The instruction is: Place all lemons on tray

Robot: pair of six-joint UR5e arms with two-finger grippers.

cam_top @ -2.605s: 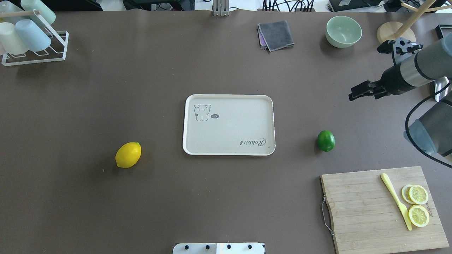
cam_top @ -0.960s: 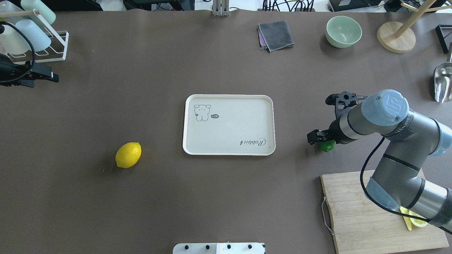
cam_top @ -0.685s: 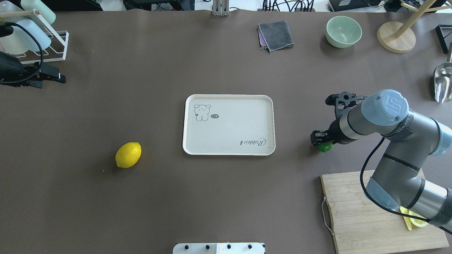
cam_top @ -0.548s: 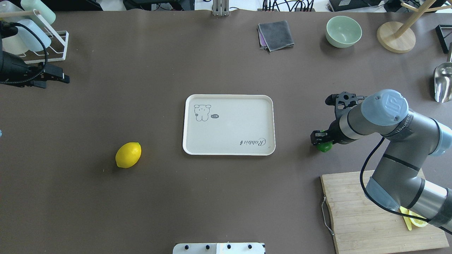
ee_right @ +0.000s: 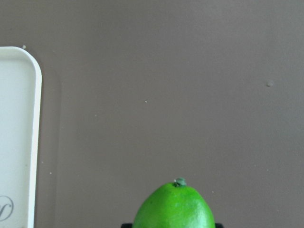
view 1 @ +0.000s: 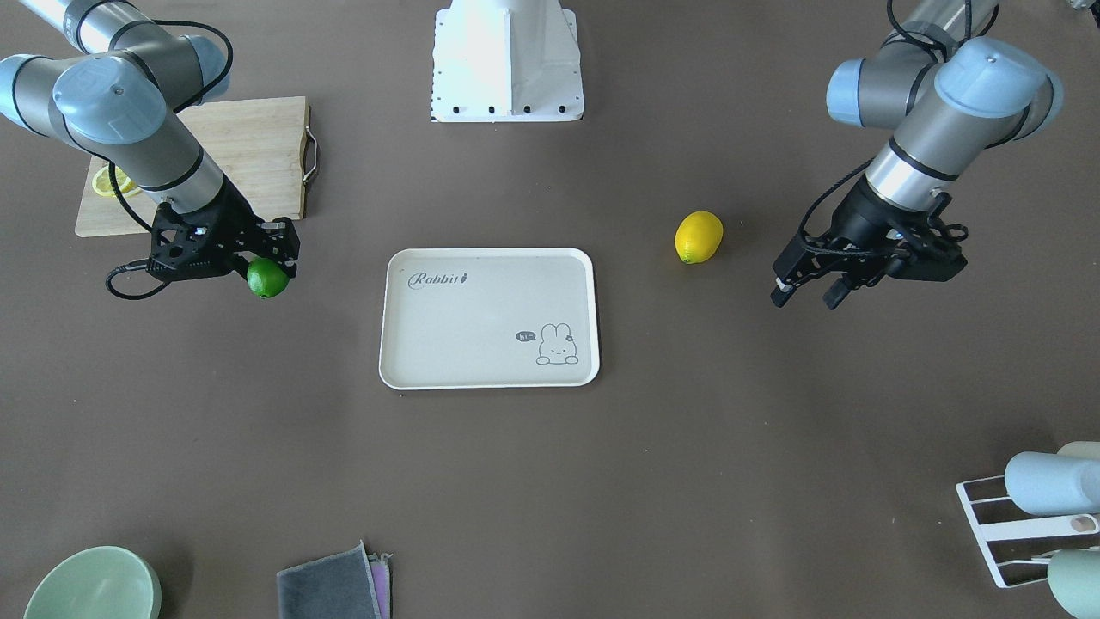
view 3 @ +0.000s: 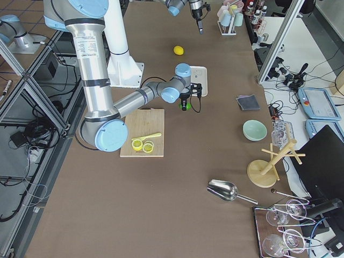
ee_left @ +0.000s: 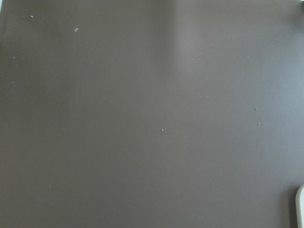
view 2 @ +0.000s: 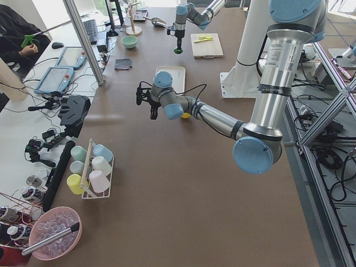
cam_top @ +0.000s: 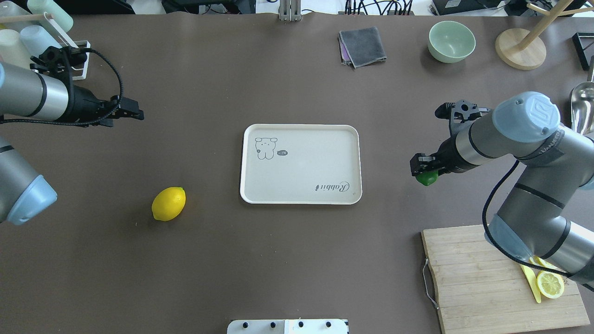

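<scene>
I should next move my left gripper to the yellow lemon beside the cream tray and close it around the yellow lemon's middle (view 1: 699, 237).
The cream tray (cam_top: 301, 167) lies flat at the table's middle and shows in the front view (view 1: 481, 327). The yellow lemon (cam_top: 168, 203) lies on the table left of it, also seen in the front view (view 1: 698, 236). My right gripper (cam_top: 423, 170) is shut on the green lemon (cam_top: 427, 178) just right of the tray, low over the table. The green lemon fills the bottom of the right wrist view (ee_right: 175, 206), with the tray's rim (ee_right: 35, 142) at the left. My left gripper (cam_top: 135, 114) is open and empty, beyond and left of the yellow lemon.
A wooden cutting board (cam_top: 482, 278) with lemon slices (cam_top: 550, 284) and a yellow knife sits near right. A green bowl (cam_top: 451, 41), grey cloth (cam_top: 362, 46), wooden stand (cam_top: 519, 46) and metal scoop (cam_top: 582, 106) stand at the back right, a cup rack (cam_top: 46, 41) back left.
My right gripper came down on the green lemon, shut on it and has now raised it slightly. My left arm has moved in from the left edge toward the table's middle.
</scene>
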